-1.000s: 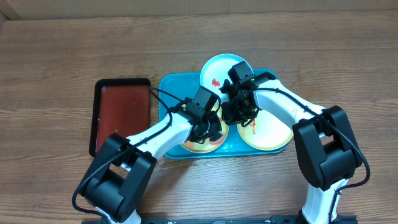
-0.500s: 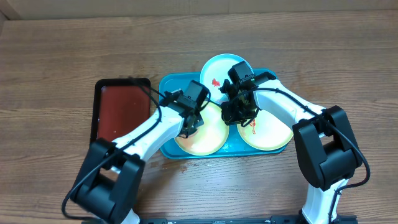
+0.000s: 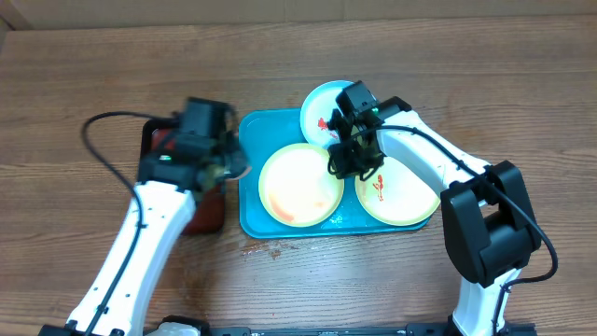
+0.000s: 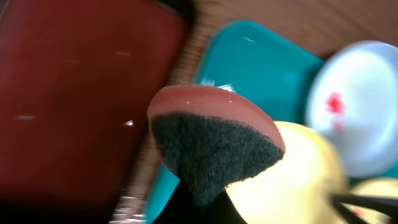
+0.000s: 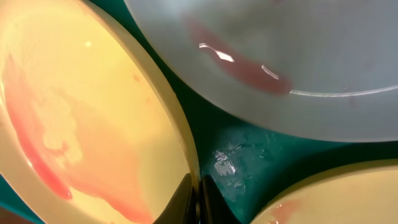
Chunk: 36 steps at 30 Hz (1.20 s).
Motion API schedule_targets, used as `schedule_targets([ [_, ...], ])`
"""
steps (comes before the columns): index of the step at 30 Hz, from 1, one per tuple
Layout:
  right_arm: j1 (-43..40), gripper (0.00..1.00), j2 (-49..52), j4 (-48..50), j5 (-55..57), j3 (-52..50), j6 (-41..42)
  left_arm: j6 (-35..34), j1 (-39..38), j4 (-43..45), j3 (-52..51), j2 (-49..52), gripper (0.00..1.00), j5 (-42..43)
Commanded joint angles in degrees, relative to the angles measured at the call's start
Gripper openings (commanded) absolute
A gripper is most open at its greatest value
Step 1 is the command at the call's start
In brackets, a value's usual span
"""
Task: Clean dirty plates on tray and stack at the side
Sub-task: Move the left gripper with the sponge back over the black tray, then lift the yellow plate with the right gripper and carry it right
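Note:
Next, my right gripper puts the yellow-green plate on the table off the blue tray's back corner (image 3: 475,129), opposite the dark red tray.
Three plates lie on the blue tray (image 3: 250,201). The left yellow-green plate (image 3: 297,182) carries a faint red smear. My right gripper (image 3: 341,166) is shut on its right rim, seen up close in the right wrist view (image 5: 198,194). The light blue plate (image 3: 324,105) at the back and the right yellow-green plate (image 3: 401,196) both have red sauce on them. My left gripper (image 3: 222,161) holds a pink and black sponge (image 4: 211,146) over the gap between the dark red tray and the blue tray.
A black-rimmed dark red tray (image 3: 177,154) lies left of the blue tray, partly under my left arm. The wooden table (image 3: 93,84) surrounds both trays. Water drops sit on the blue tray's floor (image 5: 224,163).
My left arm has swung left with the sponge, off the left yellow-green plate to the dark red tray's edge, uncovering that plate. My right gripper has stayed on the rim.

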Motion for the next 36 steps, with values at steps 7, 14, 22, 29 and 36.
schedule_targets([
  [7,8.2,0.04,-3.8,-5.2,24.2,9.8,-0.2,6.7,12.7,-5.4,0.5,1.4,0.04,1.0],
  [14,16.3,0.04,-4.4,-12.9,45.0,17.6,-0.2,10.7,18.9,-7.2,0.5,1.4,0.04,0.9],
  [22,26.0,0.04,-4.4,-14.2,70.4,20.3,-0.3,12.6,24.7,-8.6,0.5,1.4,0.04,0.9],
  [29,31.4,0.04,-4.4,-14.2,89.0,20.3,-0.3,12.6,26.7,-8.7,0.5,1.4,0.04,0.9],
  [36,32.8,0.04,-4.4,-14.1,90.4,20.3,-4.9,12.6,26.7,-8.7,0.5,1.4,0.04,1.0],
])
